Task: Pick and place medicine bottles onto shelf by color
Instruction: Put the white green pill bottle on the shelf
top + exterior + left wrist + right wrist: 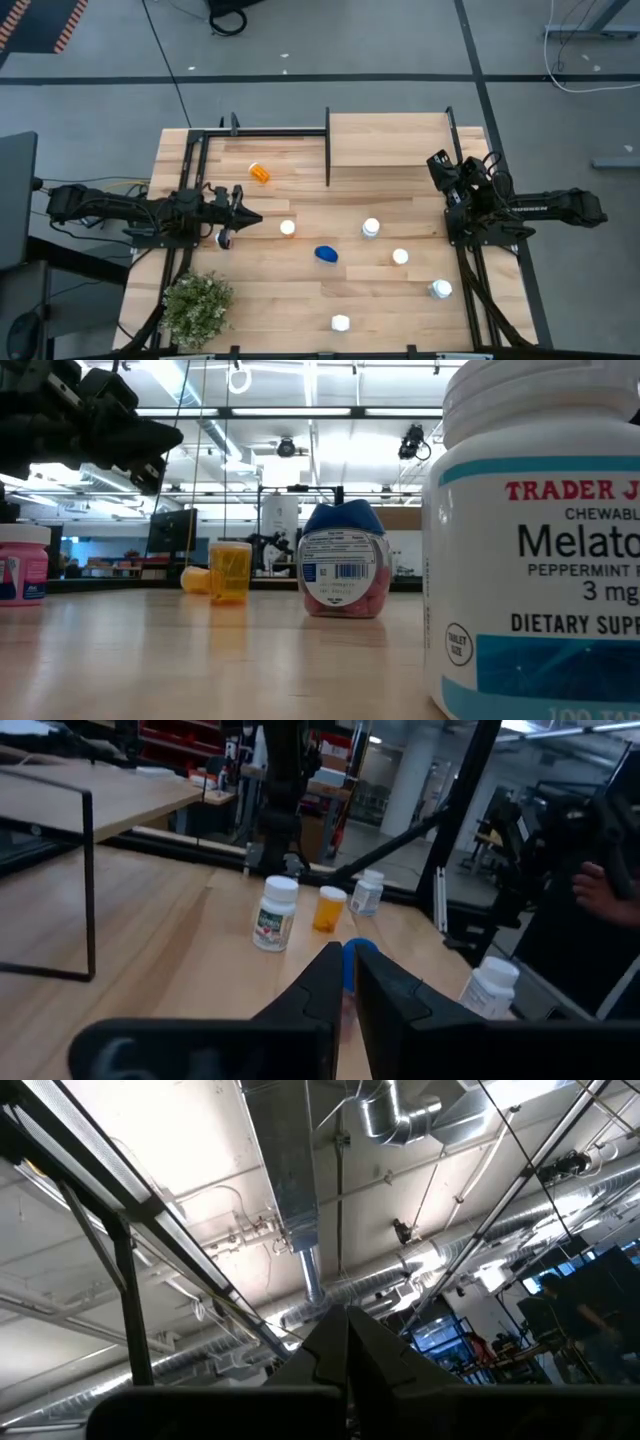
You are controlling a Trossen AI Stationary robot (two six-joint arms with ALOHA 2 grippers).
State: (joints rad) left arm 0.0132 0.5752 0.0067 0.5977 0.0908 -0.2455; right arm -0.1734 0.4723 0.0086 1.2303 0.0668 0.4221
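Observation:
The white bottle nearest the shelf is next for my right gripper. It should go there and close around that bottle's cap (371,225).
Several medicine bottles stand on their bases on the plank table: a pinkish one (224,238), an orange one with a white cap (287,228), a wider blue one (326,254) and white ones (371,229) (400,257) (440,289) (341,322). Another orange bottle (259,172) lies on its side. The shelf (390,140) stands at the far edge. My left gripper (258,216) hovers shut above the table between the pinkish and orange bottles, pointing toward the table's right; the blue bottle (355,955) shows just past its fingers. My right gripper (437,160) is shut by the shelf's right end, tipped up at the ceiling.
A green potted plant (197,305) stands at the near left corner. The black metal frame (327,145) of the shelf rises at the panel's left end. A large white bottle (540,540) stands close to the low camera. A person's hand (600,890) shows beyond the table's right side.

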